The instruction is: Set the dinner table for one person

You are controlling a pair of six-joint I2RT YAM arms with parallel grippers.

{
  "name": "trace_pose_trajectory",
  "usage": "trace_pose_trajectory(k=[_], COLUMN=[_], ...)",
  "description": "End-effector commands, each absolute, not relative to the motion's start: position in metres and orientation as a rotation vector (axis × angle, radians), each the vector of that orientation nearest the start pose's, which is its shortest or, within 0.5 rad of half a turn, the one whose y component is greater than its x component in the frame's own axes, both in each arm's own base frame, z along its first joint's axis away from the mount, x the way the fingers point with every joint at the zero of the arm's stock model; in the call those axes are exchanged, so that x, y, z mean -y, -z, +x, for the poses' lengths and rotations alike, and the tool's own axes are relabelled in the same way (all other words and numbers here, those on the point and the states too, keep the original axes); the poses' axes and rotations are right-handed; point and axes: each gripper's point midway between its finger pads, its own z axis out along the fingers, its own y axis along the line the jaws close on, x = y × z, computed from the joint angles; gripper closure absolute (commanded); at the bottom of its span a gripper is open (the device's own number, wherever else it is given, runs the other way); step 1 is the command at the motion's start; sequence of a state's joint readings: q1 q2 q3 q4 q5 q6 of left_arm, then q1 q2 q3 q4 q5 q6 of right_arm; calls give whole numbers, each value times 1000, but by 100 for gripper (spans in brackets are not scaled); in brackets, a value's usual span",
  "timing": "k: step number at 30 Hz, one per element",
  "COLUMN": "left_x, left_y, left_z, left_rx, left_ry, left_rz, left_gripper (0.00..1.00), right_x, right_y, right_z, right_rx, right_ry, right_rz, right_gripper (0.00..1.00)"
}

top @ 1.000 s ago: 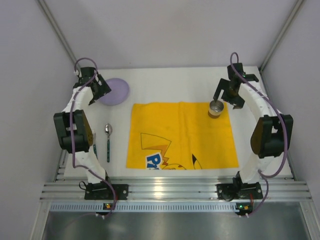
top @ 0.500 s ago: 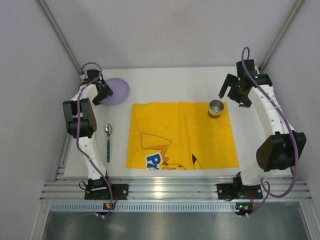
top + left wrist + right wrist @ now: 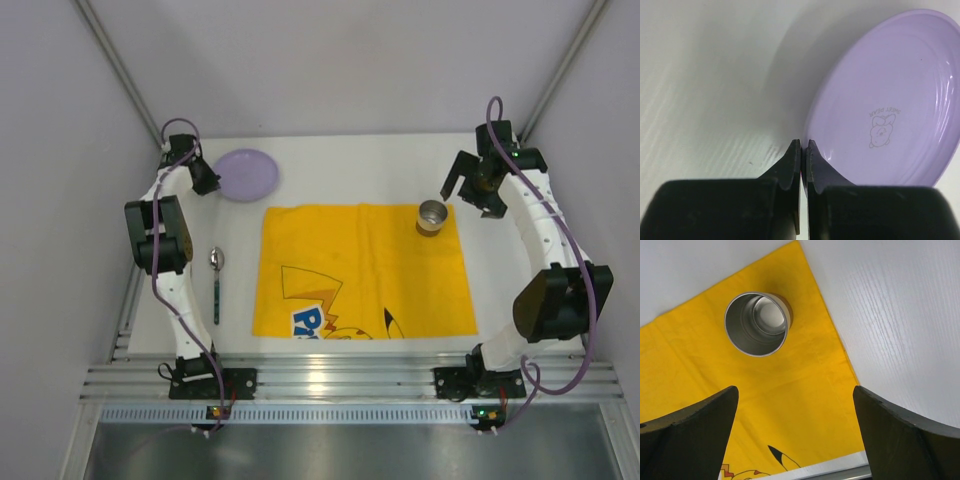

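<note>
My left gripper has the lilac plate. I should let go of the plate with that gripper on the middle of the yellow cartoon-print cloth (image 3: pixel 358 273). The plate is now at the table's back.
A lilac plate (image 3: pixel 247 174) with a small bear print lies at the back left of the white dinner table (image 3: pixel 350 165). My left gripper (image 3: pixel 205 180) is shut on its near left rim. In the left wrist view the two black fingers pinch the plate (image 3: pixel 885 105) edge, my left gripper (image 3: pixel 801 150) showing almost no gap. A steel cup (image 3: pixel 432 216) stands upright on the back right corner of the yellow cartoon-print cloth (image 3: pixel 360 270). My right gripper (image 3: pixel 478 188) hovers open just behind and right of the cup (image 3: pixel 756 323), holding nothing; in its wrist view it (image 3: pixel 795 392) is over the cloth (image 3: pixel 765 405).
A spoon (image 3: pixel 216 285) with a dark green handle lies on the table left of the cloth, bowl toward the back. Grey walls close in the table on three sides. A metal rail (image 3: pixel 350 380) with both arm bases runs along the near edge.
My left gripper went from open to shut on the plate's rim, and the plate has shifted right and back. The right gripper drew back and right from the cup.
</note>
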State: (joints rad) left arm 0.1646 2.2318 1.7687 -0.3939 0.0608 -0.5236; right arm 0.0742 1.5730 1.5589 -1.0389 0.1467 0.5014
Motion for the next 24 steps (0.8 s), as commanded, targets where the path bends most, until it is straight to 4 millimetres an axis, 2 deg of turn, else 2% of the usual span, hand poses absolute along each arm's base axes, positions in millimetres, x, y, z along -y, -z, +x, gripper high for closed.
trace_pose_trajectory(k=[1, 5, 7, 8, 10, 11, 12, 13, 14, 16, 17, 19, 20, 24], left_x=[-38, -4, 18, 36, 59, 81, 95, 115, 145, 175, 203, 225, 242, 263], left_y=[-112, -163, -175, -190, -190, -191, -192, -192, -189, -178, -167, -156, -144, -126], left_z=[574, 575, 567, 560, 543, 533, 520, 508, 494, 466, 445, 425, 408, 384], left_rx=[-2201, -2140, -2142, -2133, -2166, -2185, -2198, -2216, -2235, -2293, -2330, -2363, -2399, -2437], left_ry=[412, 626, 686, 698, 722, 741, 762, 799, 831, 861, 887, 902, 926, 957], left_rz=[-625, -494, -424, -348, -268, -194, -152, -92, 5, 95, 180, 223, 248, 262], left_gripper=[100, 100, 100, 100, 100, 100, 100, 100, 100, 100, 100, 100, 100, 100], right_x=[-15, -16, -17, -16, -18, -18, -18, -18, -19, -20, -20, -21, -21, -22], right_y=[-223, -228, -231, -232, -233, -234, -233, -231, -231, -226, -226, -220, -218, -212], right_z=[367, 373, 374, 375, 373, 372, 371, 367, 365, 358, 356, 348, 346, 332], right_rx=[-2459, -2449, -2440, -2436, -2434, -2435, -2434, -2438, -2435, -2445, -2443, -2453, -2457, -2466], right_ry=[-18, -30, -36, -38, -48, -52, -53, -53, -59, -65, -73, -75, -77, -85], right_rz=[616, 602, 598, 597, 592, 587, 591, 589, 585, 584, 583, 583, 587, 583], right_gripper=[3, 2, 1, 1, 1, 1, 1, 1, 0, 0, 1, 1, 0, 0])
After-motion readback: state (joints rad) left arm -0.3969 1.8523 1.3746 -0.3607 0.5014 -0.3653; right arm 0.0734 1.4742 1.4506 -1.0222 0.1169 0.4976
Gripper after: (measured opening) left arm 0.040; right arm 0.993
